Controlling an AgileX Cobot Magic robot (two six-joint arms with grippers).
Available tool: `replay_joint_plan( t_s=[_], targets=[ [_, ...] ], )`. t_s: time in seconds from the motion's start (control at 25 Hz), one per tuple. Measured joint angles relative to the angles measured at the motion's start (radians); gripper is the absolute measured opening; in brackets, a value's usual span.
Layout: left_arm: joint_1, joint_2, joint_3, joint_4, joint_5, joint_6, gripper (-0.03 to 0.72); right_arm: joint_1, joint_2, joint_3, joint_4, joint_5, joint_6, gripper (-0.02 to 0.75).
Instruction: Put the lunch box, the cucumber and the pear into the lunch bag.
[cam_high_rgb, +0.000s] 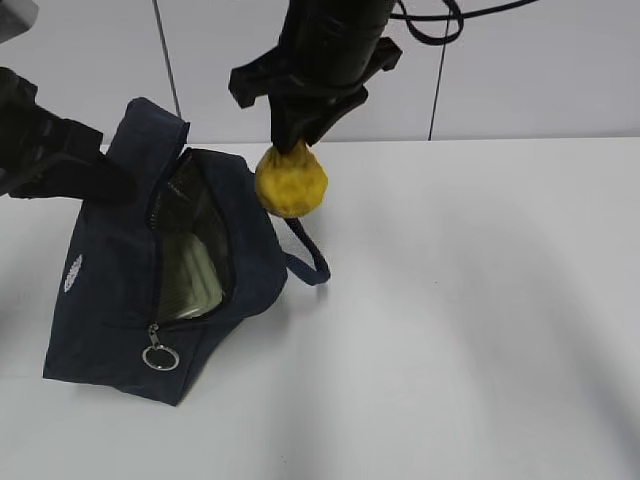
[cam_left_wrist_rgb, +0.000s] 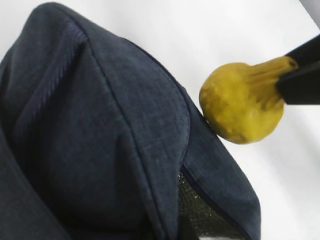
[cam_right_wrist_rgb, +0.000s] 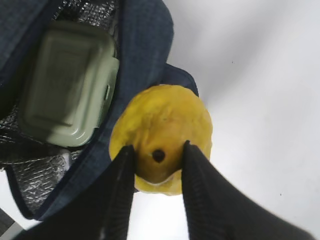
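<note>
The yellow pear, now hanging just past the bag's rim, will be let go by my right gripper on the pale green lunch box (cam_high_rgb: 194, 275) (cam_right_wrist_rgb: 66, 107) inside the navy lunch bag.
The navy lunch bag (cam_high_rgb: 110, 290) lies on the white table with its zipper open and silvery lining showing. The pale green lunch box (cam_right_wrist_rgb: 70, 85) rests inside it (cam_high_rgb: 190, 275). My right gripper (cam_right_wrist_rgb: 157, 150) is shut on the narrow end of the yellow pear (cam_right_wrist_rgb: 165, 115), which hangs just past the bag's right rim (cam_high_rgb: 290, 180). My left gripper (cam_high_rgb: 105, 180) reaches in from the left and pinches the bag's raised top fabric (cam_left_wrist_rgb: 100, 125); its fingers are hidden by the cloth. The pear (cam_left_wrist_rgb: 240, 105) touches or nearly touches the bag's edge. The cucumber is out of view.
The bag's loop handle (cam_high_rgb: 310, 262) trails out under the pear. A metal ring pull (cam_high_rgb: 160, 357) hangs at the bag's front corner. The white table (cam_high_rgb: 480, 320) stretches to the right and front of the bag; a pale wall stands behind.
</note>
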Motion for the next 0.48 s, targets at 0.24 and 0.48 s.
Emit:
replay_joint_plan(
  t_s=[0.24, 0.48],
  targets=[
    [0.0, 0.0, 0.0, -0.001, -0.002, 0.0, 0.022, 0.0, -0.019, -0.003, 0.158, 0.0, -0.059, 0.241],
    [0.0, 0.0, 0.0, -0.001, -0.003, 0.0, 0.022, 0.029, -0.019, -0.003, 0.229, 0.0, -0.105, 0.241]
  ],
)
